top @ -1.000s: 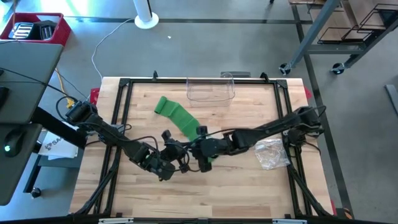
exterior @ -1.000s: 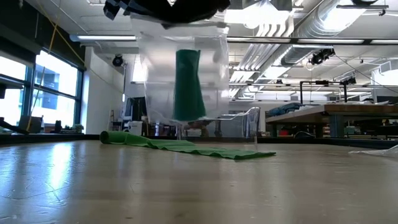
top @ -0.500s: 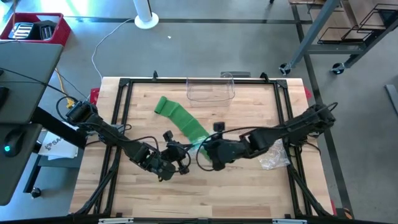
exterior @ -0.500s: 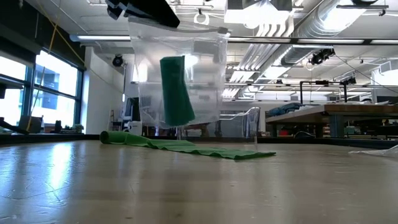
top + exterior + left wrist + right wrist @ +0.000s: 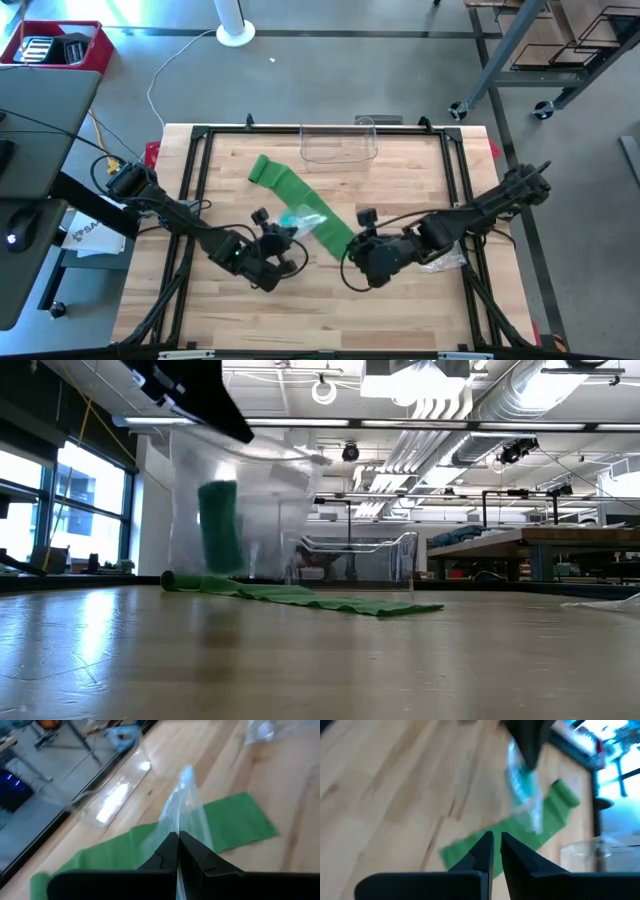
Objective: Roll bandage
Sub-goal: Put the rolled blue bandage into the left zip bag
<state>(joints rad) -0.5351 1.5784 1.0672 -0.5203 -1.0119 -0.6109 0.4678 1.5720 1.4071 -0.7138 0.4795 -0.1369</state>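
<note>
My left gripper needs to let go of the clear bag over the green bandage's near end (image 5: 323, 243) (image 5: 235, 826), and it will stay with my right gripper.
A clear plastic bag (image 5: 240, 500) with a short green roll (image 5: 218, 526) inside hangs over the middle of the table, and my left gripper (image 5: 178, 847) is shut on it. A long green bandage (image 5: 300, 200) lies flat on the wood beneath, running from its rolled-up end (image 5: 262, 170) at the far left toward the middle. My right gripper (image 5: 493, 851) is slightly open and holds nothing. It stands right of the bag, over the bandage's near end (image 5: 340, 240), apart from the bag. My left gripper pinches the clear bag's upper edge (image 5: 181, 827) between its two fingers, coming in slanted downward from the table's left. The bag hangs below the fingers, tilted, with the green roll low inside it. In the low view its lower end (image 5: 225, 572) seems clear of the table.
A clear open-topped container (image 5: 340, 146) stands at the table's far edge. A crumpled clear plastic wrap (image 5: 440, 256) lies at the right, under my right arm. A black frame (image 5: 190, 200) runs around the tabletop. Bare wood lies along the near edge.
My right gripper has drawn back from the bag toward the table's right and near edge, rising, so the bag now hangs from my left gripper alone. My left gripper has tipped downward. The bag with the roll has swung and tilted.
</note>
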